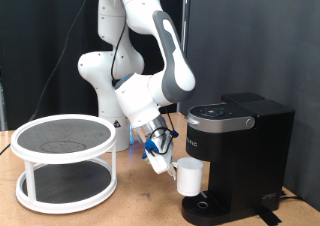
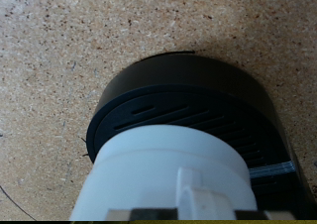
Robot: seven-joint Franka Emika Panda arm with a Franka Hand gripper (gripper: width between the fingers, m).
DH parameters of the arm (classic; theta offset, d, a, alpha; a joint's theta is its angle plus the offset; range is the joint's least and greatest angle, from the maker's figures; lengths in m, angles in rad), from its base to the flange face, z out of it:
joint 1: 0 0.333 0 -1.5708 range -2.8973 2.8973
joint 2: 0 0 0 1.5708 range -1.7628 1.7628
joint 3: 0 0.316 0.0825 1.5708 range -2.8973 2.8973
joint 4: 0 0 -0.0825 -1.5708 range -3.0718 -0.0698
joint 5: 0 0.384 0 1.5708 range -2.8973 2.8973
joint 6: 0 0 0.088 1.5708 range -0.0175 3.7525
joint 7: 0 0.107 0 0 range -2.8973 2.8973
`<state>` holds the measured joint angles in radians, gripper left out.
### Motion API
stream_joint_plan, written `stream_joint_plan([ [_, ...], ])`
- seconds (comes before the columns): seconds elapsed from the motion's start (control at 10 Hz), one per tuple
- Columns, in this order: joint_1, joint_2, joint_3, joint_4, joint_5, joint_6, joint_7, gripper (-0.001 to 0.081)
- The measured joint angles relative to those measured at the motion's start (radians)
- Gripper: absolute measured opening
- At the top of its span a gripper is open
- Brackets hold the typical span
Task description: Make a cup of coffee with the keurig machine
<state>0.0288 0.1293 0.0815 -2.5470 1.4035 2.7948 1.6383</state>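
I should release the white cup from my gripper on the black slotted drip tray point(image 1: 195, 206) point(image 2: 178, 123), under the keurig machine's brew head.
The black keurig machine point(image 1: 240, 146) stands at the exterior view's right with its lid down. My gripper point(image 1: 168, 167) reaches in from the left and is shut on the white cup point(image 1: 190, 175) by its handle. It holds the cup upright under the brew head, just above the round drip tray point(image 1: 205, 204). In the wrist view the cup point(image 2: 163, 169) fills the lower middle, with the black slotted drip tray point(image 2: 188, 100) right beyond it. Whether the cup touches the tray cannot be told.
A white two-tier round rack with dark shelves point(image 1: 65, 161) stands at the exterior view's left on the cork-coloured table point(image 2: 69, 46). A black backdrop hangs behind the arm. A cable lies at the table's right edge.
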Motion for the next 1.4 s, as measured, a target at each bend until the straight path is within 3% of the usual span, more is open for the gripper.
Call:
stream_joint_plan([
  [0.7, 0.000, 0.066, 0.023, 0.057, 0.018, 0.023, 0.017, 0.0008],
  [1.4, 0.000, 0.067, 0.023, 0.058, 0.017, 0.023, 0.027, 0.0008],
])
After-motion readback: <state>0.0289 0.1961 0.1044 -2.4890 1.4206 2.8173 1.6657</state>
